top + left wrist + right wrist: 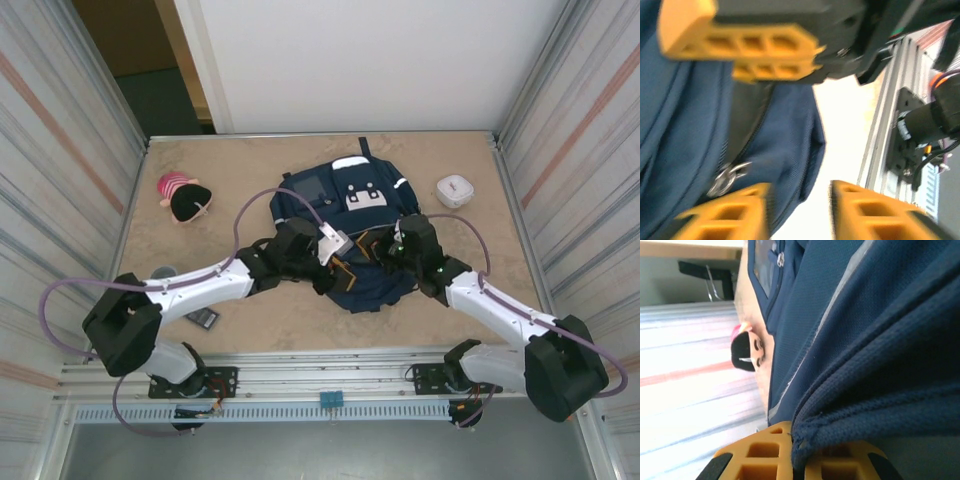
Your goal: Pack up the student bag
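Note:
My left gripper's open fingers are past the bag's near edge. Next, my left gripper moves back and pinches the navy hem (832, 416) next to my right gripper.
The student bag (352, 212), navy blue with white patches, lies in the middle of the table, partly lifted by my right gripper. My right gripper (373, 252) sits at its near edge and is shut on a thick fold of the bag's navy fabric (865, 390); the right wrist view has the gripper (797, 452) pinching that hem. My left gripper (338, 268) hovers at the same near edge, just left of the right one. Its yellow fingers stand open (800, 202), with the bag's edge (790, 135) beside the left finger and a metal zipper ring (727, 177) close by.
A small doll with black hair and a pink striped top (183, 197) lies at the far left. A white box (454, 190) sits at the far right. A dark flat item (203, 318) lies by the left arm. The metal rail (885, 125) borders the near edge.

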Motion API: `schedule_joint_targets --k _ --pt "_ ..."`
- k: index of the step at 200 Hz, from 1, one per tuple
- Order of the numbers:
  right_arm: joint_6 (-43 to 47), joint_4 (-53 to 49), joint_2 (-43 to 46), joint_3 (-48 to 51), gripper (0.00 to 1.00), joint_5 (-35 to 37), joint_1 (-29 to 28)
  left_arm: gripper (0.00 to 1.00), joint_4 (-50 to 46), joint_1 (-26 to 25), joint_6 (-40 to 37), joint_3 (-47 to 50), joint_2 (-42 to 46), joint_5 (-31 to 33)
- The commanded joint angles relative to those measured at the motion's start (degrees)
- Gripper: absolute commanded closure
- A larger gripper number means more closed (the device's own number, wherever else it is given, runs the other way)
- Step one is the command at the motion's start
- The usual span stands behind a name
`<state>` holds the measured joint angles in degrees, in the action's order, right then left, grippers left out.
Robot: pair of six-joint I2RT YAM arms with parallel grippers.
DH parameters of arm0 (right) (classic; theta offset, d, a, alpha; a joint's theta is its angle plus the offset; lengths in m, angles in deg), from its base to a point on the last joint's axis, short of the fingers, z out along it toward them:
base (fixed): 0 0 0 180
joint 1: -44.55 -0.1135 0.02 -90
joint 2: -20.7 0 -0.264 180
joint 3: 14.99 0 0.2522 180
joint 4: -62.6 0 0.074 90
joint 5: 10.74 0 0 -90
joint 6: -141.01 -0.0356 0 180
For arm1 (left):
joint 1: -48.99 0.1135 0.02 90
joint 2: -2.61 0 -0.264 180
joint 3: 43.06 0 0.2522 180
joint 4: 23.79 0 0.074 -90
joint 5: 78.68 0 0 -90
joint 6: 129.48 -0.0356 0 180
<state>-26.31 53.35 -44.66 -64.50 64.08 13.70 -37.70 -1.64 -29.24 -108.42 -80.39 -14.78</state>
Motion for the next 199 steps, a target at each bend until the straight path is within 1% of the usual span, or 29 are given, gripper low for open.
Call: schedule_joint_targets --k 1,12,34,53,68,79,101,117,127,135,142,157,168,173,178,183,191,199 --pt "16.2 -9.2 0.3 -8.2 1.0 -9.8 1.1 0.37 -0.4 -0.5 -7.6 -2.8 5.7 -0.8" --pt "21.3 -13.3 -0.1 -10.9 1.0 -12.3 1.6 0.3 -4.8 -0.3 -11.8 -2.7 8.8 1.2" --pt "26.6 -17.1 -1.3 -13.7 1.0 -17.1 2.9 0.23 -10.1 0.0 -22.5 -0.8 14.4 7.3" --pt "27.1 -18.2 -2.1 -15.0 1.0 -18.9 3.4 0.2 -10.2 -0.1 -33.3 2.6 17.2 12.1" --pt "26.9 -16.8 -2.4 -15.1 1.0 -20.7 3.4 0.18 -7.5 0.4 -39.4 5.0 17.4 15.4" --pt "27.1 -16.8 -2.6 -15.4 1.0 -21.0 3.4 0.17 -5.6 1.5 -41.6 5.7 16.3 15.2" --pt "27.5 -17.1 -2.5 -16.2 1.0 -21.5 3.4 0.16 -3.8 4.0 -43.3 4.0 11.6 11.8" --pt "27.3 -17.0 -2.6 -16.4 1.0 -21.6 3.5 0.16 -2.2 4.3 -44.6 2.8 7.6 10.7" --pt "27.2 -16.9 -2.7 -16.5 1.0 -21.8 3.5 0.18 -0.1 4.4 -44.5 2.8 5.3 11.1" --pt "27.2 -17.0 -2.7 -16.5 1.0 -21.9 3.5 0.21 1.4 4.4 -44.1 2.7 4.0 10.9" --pt "27.3 -17.0 -2.7 -16.5 0.99 -22.0 3.7 0.27 2.7 4.4 -43.6 2.7 3.2 10.6" --pt "27.9 -17.7 -2.7 -16.5 0.97 -22.1 4.0 0.5 4.9 4.5 -42.4 3.2 2.4 9.0" --pt "29.0 -19.7 -2.2 -16.7 0.87 -21.4 4.7 0.62 4.3 4.8 -41.6 3.0 2.9 6.1" --pt "29.7 -21.0 -1.8 -16.9 0.8 -20.6 5.0 0.7 4.2 5.2 -41.0 3.2 3.0 4.2" --pt "30.6 -22.8 -1.3 -17.2 0.73 -19.5 5.2 0.81 4.0 5.7 -40.1 3.2 3.3 2.1" --pt "32.0 -24.7 -0.8 -17.7 0.66 -17.9 5.2 0.87 3.8 6.1 -39.1 3.1 3.4 0.6" --pt "34.2 -28.4 0.3 -18.6 0.59 -15.1 5.0 0.95 3.5 6.8 -37.2 3.2 3.5 -1.6" --pt "36.3 -32.3 1.5 -19.6 0.56 -12.2 4.6 0.98 3.1 7.7 -35.8 3.0 3.5 -3.7"
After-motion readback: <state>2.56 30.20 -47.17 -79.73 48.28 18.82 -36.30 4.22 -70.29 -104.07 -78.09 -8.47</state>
